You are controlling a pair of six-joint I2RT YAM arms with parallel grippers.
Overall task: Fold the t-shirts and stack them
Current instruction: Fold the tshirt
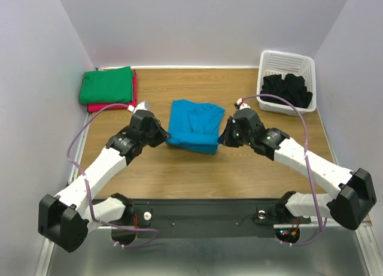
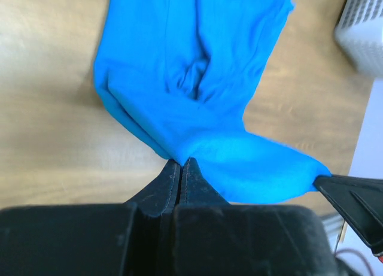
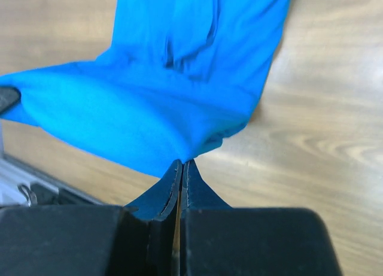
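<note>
The robot's left gripper should release the pinched corner of the turquoise-blue t-shirt near the shirt's far corner [image 1: 178, 108] facing the green t-shirt.
A turquoise-blue t-shirt [image 1: 193, 125] lies partly folded in the middle of the table, its near edge lifted. My left gripper [image 1: 161, 134] is shut on its near left corner, and the cloth [image 2: 197, 96] runs away from the pinched tips [image 2: 181, 162]. My right gripper [image 1: 225, 135] is shut on the near right corner, where the blue cloth [image 3: 179, 90] hangs from its tips [image 3: 182, 163]. A folded green t-shirt [image 1: 108, 85] lies on a red-pink one [image 1: 103, 108] at the far left. Black t-shirts [image 1: 288, 88] sit in the basket.
A white lattice basket [image 1: 286, 64] stands at the far right corner, its wall also showing in the left wrist view [image 2: 362, 30]. Walls close in the table on the left, back and right. Bare wood [image 1: 197, 174] lies between the shirt and the arm bases.
</note>
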